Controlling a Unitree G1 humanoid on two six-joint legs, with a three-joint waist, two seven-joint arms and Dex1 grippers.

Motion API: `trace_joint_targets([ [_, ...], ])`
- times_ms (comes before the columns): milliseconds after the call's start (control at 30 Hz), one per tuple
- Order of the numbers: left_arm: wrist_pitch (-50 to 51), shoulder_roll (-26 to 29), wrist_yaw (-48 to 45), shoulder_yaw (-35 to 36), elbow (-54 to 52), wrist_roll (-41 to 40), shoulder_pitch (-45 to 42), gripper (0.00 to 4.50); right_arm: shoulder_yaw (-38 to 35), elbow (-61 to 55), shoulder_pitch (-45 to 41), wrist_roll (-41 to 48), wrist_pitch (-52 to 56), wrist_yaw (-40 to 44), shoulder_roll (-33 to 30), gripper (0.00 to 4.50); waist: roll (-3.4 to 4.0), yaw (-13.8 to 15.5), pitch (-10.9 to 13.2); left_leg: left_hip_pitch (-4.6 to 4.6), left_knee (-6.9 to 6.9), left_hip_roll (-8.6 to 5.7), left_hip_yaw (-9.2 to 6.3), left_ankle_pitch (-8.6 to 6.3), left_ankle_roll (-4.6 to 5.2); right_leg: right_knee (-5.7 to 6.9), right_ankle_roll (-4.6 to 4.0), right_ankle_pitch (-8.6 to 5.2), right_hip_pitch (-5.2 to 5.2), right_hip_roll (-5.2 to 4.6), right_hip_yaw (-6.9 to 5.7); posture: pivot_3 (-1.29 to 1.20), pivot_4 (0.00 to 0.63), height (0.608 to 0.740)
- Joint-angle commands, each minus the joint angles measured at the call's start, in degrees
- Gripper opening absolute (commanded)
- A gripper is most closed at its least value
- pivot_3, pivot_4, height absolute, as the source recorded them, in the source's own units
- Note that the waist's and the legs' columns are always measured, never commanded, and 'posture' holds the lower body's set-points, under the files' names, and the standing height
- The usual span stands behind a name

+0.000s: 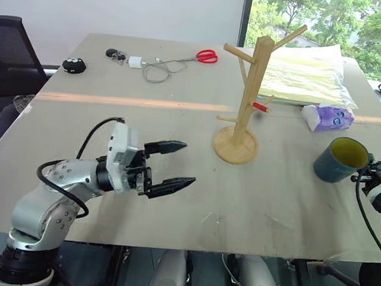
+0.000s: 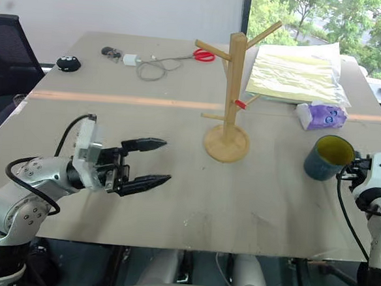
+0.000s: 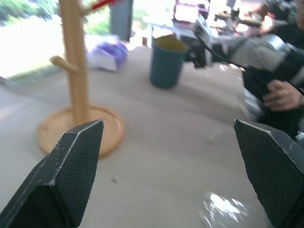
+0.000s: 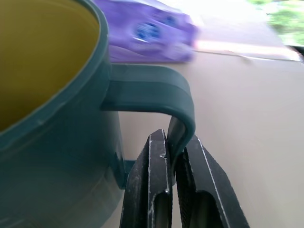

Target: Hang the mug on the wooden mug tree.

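Observation:
I will let go with my right gripper once I reach the tree, and then the dark teal mug, now held by its handle well to the right of the tree, will hang just below the wooden mug tree's red-tipped peg (image 1: 260,131).
The dark teal mug (image 1: 340,160) with a yellow-green inside is at the table's right side, leaning slightly, to the right of the wooden mug tree (image 1: 249,101). My right gripper (image 4: 173,142) is shut on the loop handle (image 4: 152,90), its two black fingers pinching the handle's lower bend. The tree stands upright on its round base (image 1: 236,146) near the table's middle, with a red-tipped peg (image 1: 261,107) facing right. My left gripper (image 1: 188,162) hovers open and empty left of the tree, pointing toward it.
A purple tissue pack (image 1: 327,117) and a plastic bag of yellow-green sheets (image 1: 306,76) lie behind the mug. Red scissors (image 1: 208,56), a white charger with cable (image 1: 153,67) and a small black object (image 1: 73,65) lie at the far edge. A person's hand (image 3: 280,95) is beyond the right arm.

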Motion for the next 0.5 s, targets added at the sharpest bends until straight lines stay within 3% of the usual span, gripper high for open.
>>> trace_joint_targets([
  [33,-2.9,-0.8,-1.5,4.5,-0.9,-2.7,2.4,4.50,0.8,-15.1,0.6,6.9,6.0,2.5,-2.8,0.06,0.02,-0.4,0.0,0.00,-0.01,0.02,0.00,0.00,-0.01,0.00,0.05,0.03,-0.01,0.00,-0.01,0.00,0.150,0.740],
  [233,1.4,2.4,-4.4,9.1,4.1,-8.4,3.2,4.50,6.4,-30.8,-3.0,14.8,17.6,0.8,-6.6,0.06,0.00,-0.7,0.0,-0.01,0.00,0.06,-0.07,-0.02,0.02,0.00,-0.08,-0.10,0.00,-0.01,-0.11,0.00,0.150,0.740],
  [367,0.7,3.9,-7.0,9.1,7.2,-7.4,2.7,4.50,10.2,-33.5,-10.9,16.2,24.1,-2.6,-9.2,0.06,-0.05,-0.6,0.0,-0.02,0.06,0.01,-0.05,-0.03,0.05,-0.01,-0.05,-0.12,0.00,-0.07,-0.10,0.00,0.150,0.740],
  [500,1.1,3.3,-6.2,8.6,6.9,-7.9,2.2,4.50,13.7,-35.1,-18.8,18.6,29.0,-7.2,-7.0,0.06,-0.15,-0.4,0.0,-0.18,0.04,0.00,-0.12,0.01,-0.03,-0.03,-0.15,-0.08,-0.10,-0.09,-0.18,0.00,0.150,0.740],
])
